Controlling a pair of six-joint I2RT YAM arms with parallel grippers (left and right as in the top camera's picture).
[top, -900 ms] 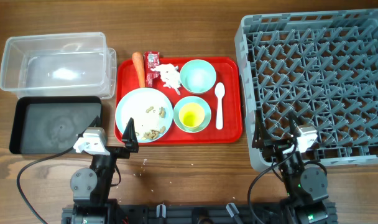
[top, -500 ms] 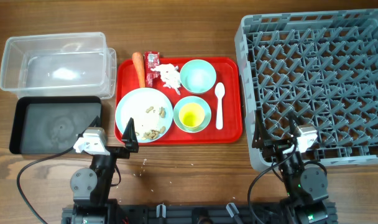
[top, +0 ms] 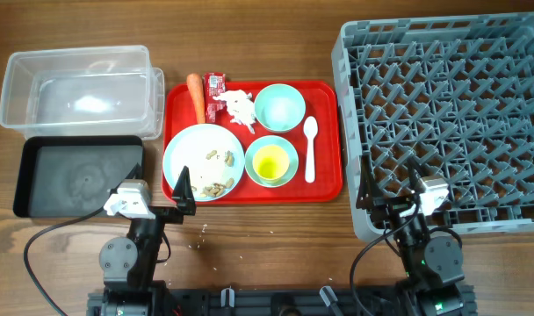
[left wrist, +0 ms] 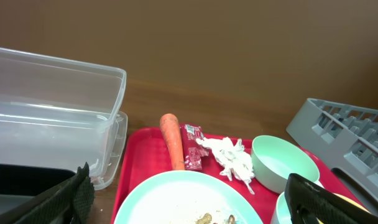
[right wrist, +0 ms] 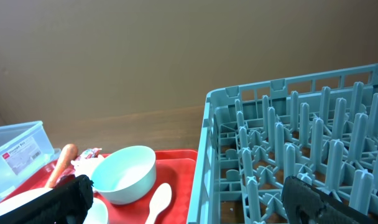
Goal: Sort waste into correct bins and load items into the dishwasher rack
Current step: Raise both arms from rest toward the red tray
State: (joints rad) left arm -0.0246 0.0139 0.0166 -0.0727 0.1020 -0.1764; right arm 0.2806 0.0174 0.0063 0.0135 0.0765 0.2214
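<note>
The yellow cup in the bowl is next for my left gripper, which should go to it and close on the cup's rim [top: 256, 162] nearest the white plate.
On the red serving tray lie an orange carrot [top: 197, 96], a red wrapper [top: 214, 83], a white tissue [top: 239, 107], a plate [top: 197, 156] with white rice and peanuts [top: 217, 187], a blue-green bowl [top: 279, 107], a second bowl holding the yellow cup [top: 271, 162], and a white spoon [top: 309, 147]. The clear tub [top: 78, 90] and black tray [top: 78, 175] sit at the left. The grey rack [top: 451, 114] fills the right. My left gripper [top: 157, 200] is open and empty, just before the plate [left wrist: 183, 199]. My right gripper [top: 397, 200] is open and empty at the rack's near left corner [right wrist: 207, 143].
The red tray [top: 324, 189] lies between the bins and the rack. A few small crumbs [top: 199, 235] lie on the wooden table in front of it. Both arm bases stand at the near table edge.
</note>
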